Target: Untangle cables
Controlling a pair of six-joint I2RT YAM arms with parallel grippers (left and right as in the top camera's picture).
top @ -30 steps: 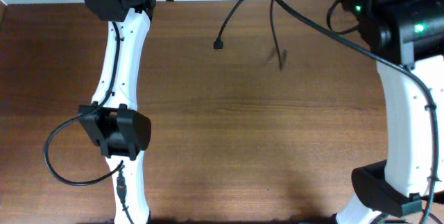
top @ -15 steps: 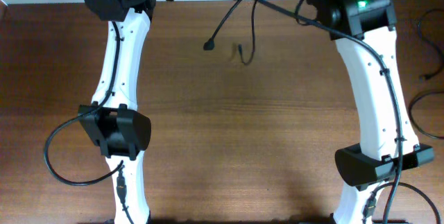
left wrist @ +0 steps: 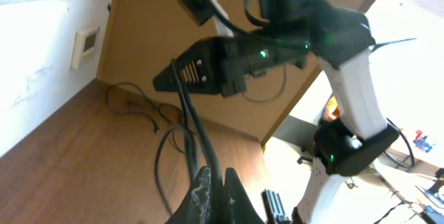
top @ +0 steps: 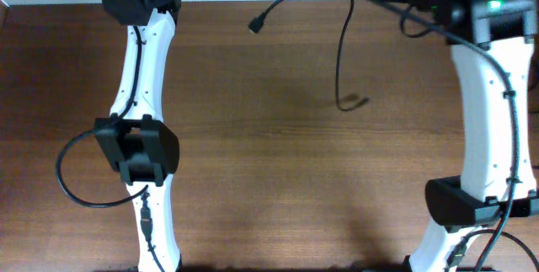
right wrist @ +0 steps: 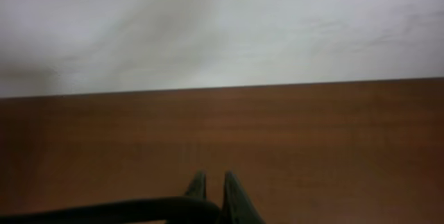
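Observation:
I need to open my left gripper, move it in and take the cable (left wrist: 180, 89) close to my right gripper, as the hanging strands of cable cross right by its hold.
The cables are thin black cords held up over the brown table (top: 269, 179). One cable (top: 341, 61) hangs down from the top centre and curls at its free end. Another cable ends in a small plug (top: 256, 25) dangling at top left of centre. My left gripper (left wrist: 216, 181) is shut on a cable (left wrist: 189, 116) that runs up to my right gripper (left wrist: 166, 82). In the right wrist view my right gripper (right wrist: 211, 182) is shut on a cable (right wrist: 104, 210) coming in from the left. In the overhead view both grippers sit at the top edge, mostly cut off.
More black cords (left wrist: 142, 109) lie on the table by the wall in the left wrist view. The left arm (top: 139, 137) and the right arm (top: 488, 120) stand over the table's two sides. A white wall (right wrist: 222, 30) borders the far edge.
My right gripper has gone from open to shut on a cable. The right arm swung left, then back right. The hanging cable's free end now dangles lower over the table.

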